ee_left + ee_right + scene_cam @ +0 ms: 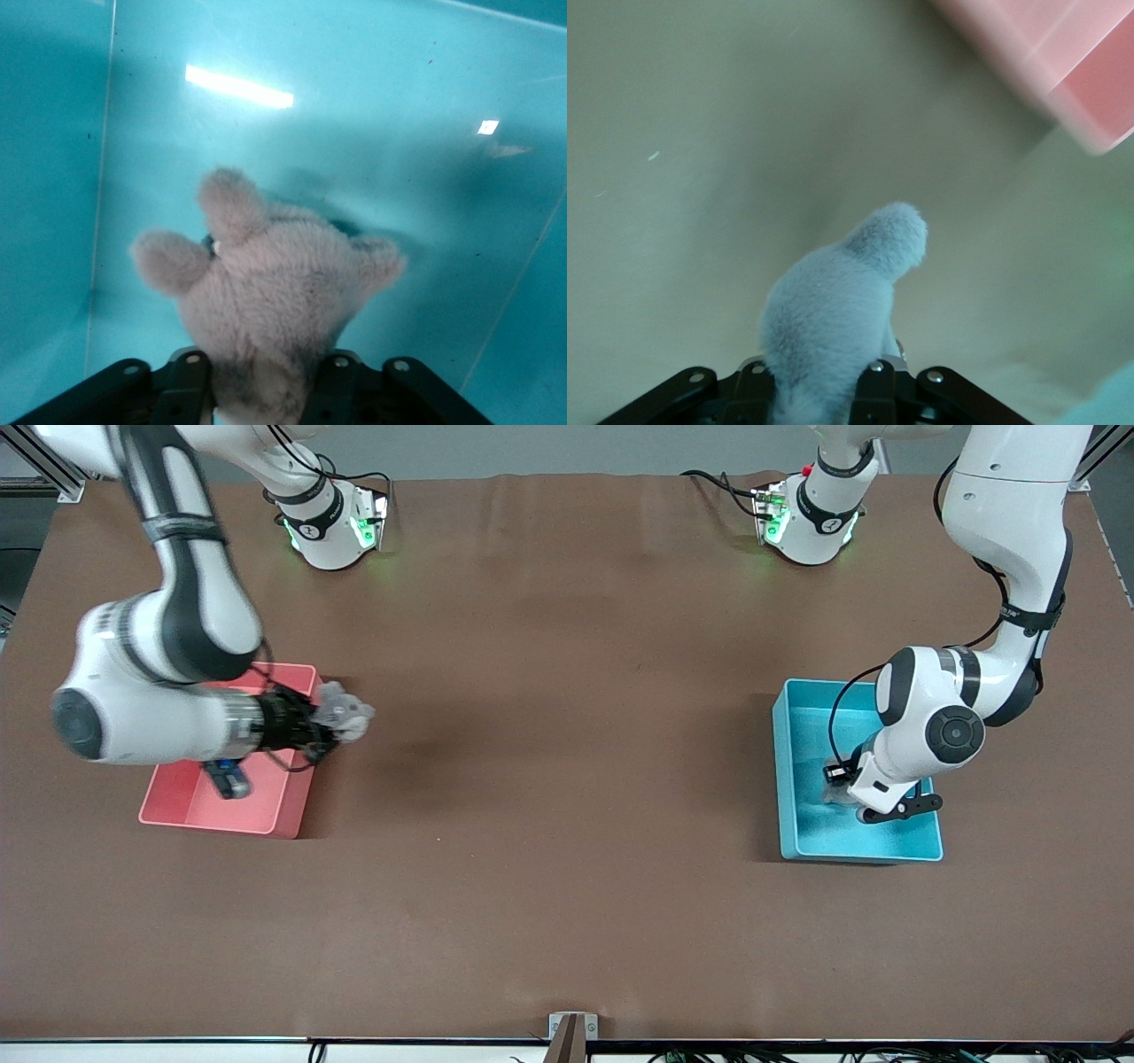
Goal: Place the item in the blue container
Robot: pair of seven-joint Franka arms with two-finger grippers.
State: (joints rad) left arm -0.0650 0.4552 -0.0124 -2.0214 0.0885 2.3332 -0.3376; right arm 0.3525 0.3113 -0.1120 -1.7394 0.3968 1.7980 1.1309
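The robot's right gripper should put the blue-grey plush toy down midway (575,748) between the pink bin and the blue container. The plush toy is now beside the pink bin.
The blue container (781,779) stands toward the left arm's end of the table. My left gripper (840,792) reaches down inside it, opening around a grey plush toy (275,292). In the left wrist view the toy fills the gap of the left gripper (263,379), low over the container's floor (372,97). I cannot tell whether the toy touches the floor. My right gripper (341,719) is over the table beside the pink bin, shut on a blue-grey plush toy (353,710). The right wrist view shows that toy (833,310) sticking out of the right gripper (815,382).
A pink bin (190,808) of the same size stands toward the right arm's end of the table, partly under the right arm; its corner (1063,62) shows in the right wrist view. Brown table cloth stretches between the two bins. A small bracket (571,1035) sits at the table's front edge.
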